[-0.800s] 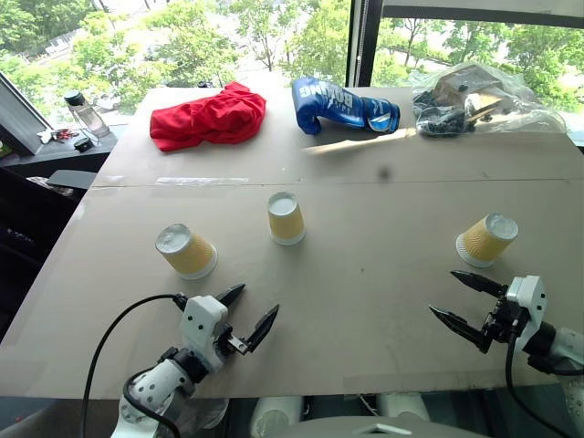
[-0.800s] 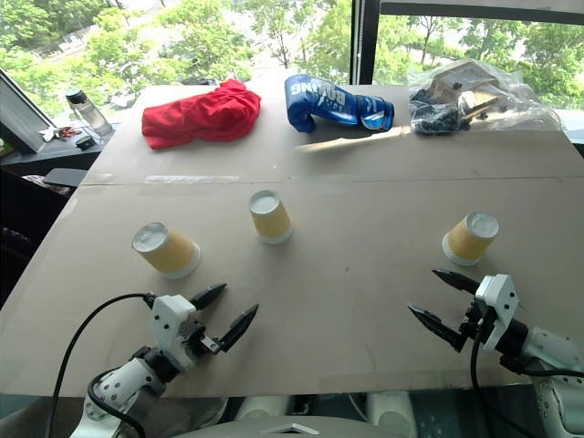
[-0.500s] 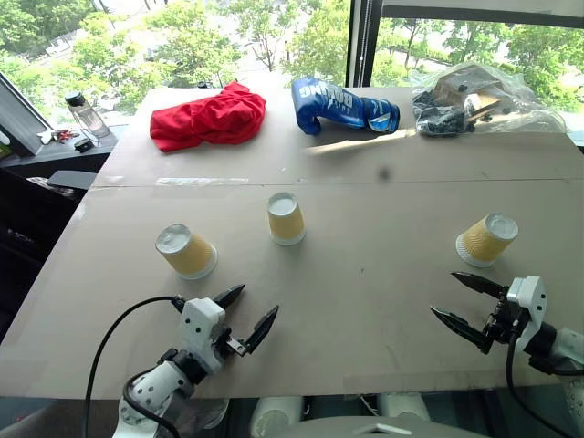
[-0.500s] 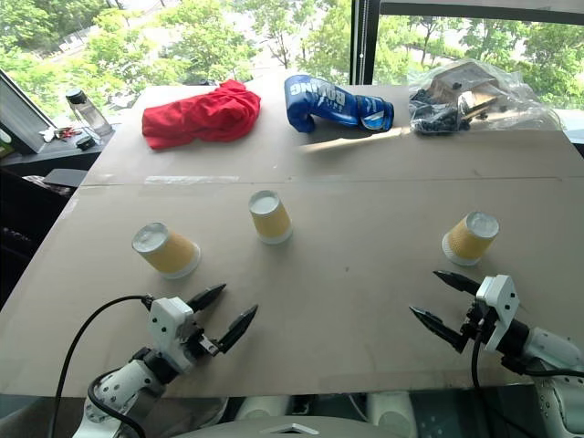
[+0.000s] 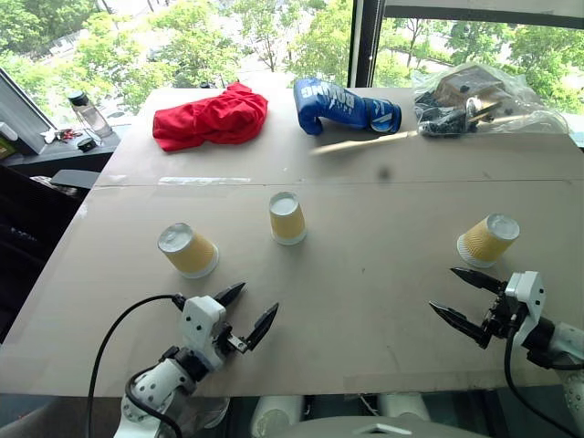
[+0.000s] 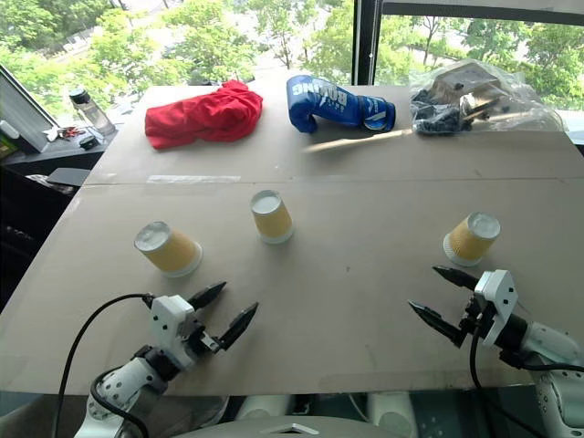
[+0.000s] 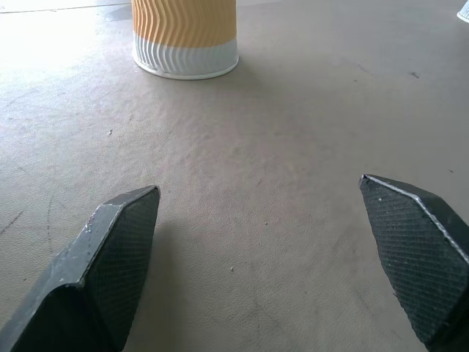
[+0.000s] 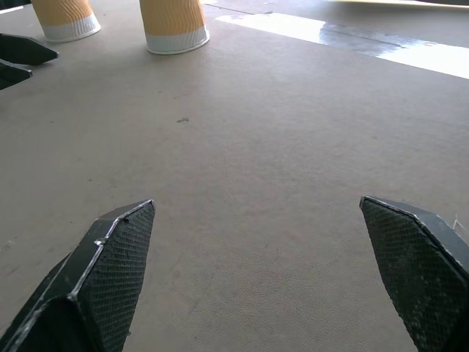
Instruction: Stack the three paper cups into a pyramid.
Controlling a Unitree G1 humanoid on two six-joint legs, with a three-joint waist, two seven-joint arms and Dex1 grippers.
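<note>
Next, I move my left gripper to the paper cup in front of the red cloth and close it around the cup's upper sides (image 5: 183, 246).
Three paper cups stand upside down and apart on the brown table (image 5: 365, 292): a left cup (image 5: 188, 251), a middle cup (image 5: 286, 218) and a right cup (image 5: 488, 240). My left gripper (image 5: 255, 301) hovers open and empty near the front edge, just in front of the left cup. The left wrist view looks past its fingertips (image 7: 121, 242) to the middle cup (image 7: 185, 37). My right gripper (image 5: 444, 290) is open and empty, just in front of the right cup. Its wrist view shows the middle cup (image 8: 172, 26), the left cup (image 8: 62, 18) and the left gripper (image 8: 18, 59).
Along the table's far edge lie a red cloth (image 5: 212, 117), a blue glove (image 5: 345, 107) and a clear plastic bag of dark items (image 5: 474, 100). A bottle (image 5: 88, 114) stands on a side ledge to the left. Bare table lies between the cups.
</note>
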